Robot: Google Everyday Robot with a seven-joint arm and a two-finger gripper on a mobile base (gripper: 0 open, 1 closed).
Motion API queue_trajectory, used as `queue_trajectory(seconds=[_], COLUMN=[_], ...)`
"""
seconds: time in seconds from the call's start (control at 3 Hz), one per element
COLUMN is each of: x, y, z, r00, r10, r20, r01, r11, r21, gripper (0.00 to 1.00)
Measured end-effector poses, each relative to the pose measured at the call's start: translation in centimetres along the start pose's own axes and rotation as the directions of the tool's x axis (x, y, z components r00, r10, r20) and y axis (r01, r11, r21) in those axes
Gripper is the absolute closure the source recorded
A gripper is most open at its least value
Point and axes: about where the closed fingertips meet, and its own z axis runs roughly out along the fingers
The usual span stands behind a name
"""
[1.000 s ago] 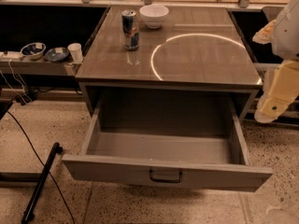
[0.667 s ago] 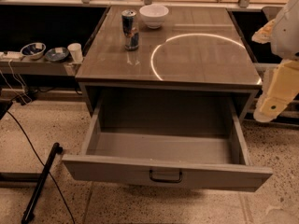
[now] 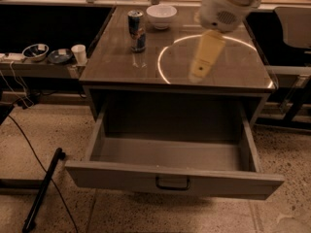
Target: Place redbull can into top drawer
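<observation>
The robot's gripper will next go to the upper half of the redbull can (image 3: pixel 136 20) near the white bowl and close there from above.
The redbull can (image 3: pixel 137 30), blue and silver, stands upright at the back left of the table top (image 3: pixel 116 57). The top drawer (image 3: pixel 170 152) is pulled wide open below the table top and looks empty; its front panel carries a dark handle (image 3: pixel 172 183). My gripper (image 3: pixel 203 57) hangs from the white arm over the middle right of the table top, to the right of the can and apart from it. It holds nothing that I can see.
A white bowl (image 3: pixel 161 16) sits just behind and right of the can. A small white cup (image 3: pixel 78 53) and two dishes (image 3: pixel 35 51) stand on a low shelf at left. A black pole and cable (image 3: pixel 41 191) lie on the floor at left.
My arm has swung in from the right edge of the view to above the table top. The can, bowl and drawer have not moved.
</observation>
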Motion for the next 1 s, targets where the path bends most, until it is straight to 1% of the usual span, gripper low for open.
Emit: queue_trajectory(seconds=[0.33,0.67,1.0], x=[-2.4,-2.0,-3.1], y=[-0.7,-2.7,-9.0], z=[1.0,1.1,2.0], r00=[0.999,0.990,0.885], r10=[-0.034,0.020,0.046], r20=[0.019,0.142,0.464], r01=[0.034,-0.026,-0.118], r11=[0.9994,0.9989,0.9850], r21=[-0.006,0.039,0.126], gripper=[0.00,0.00,0.00])
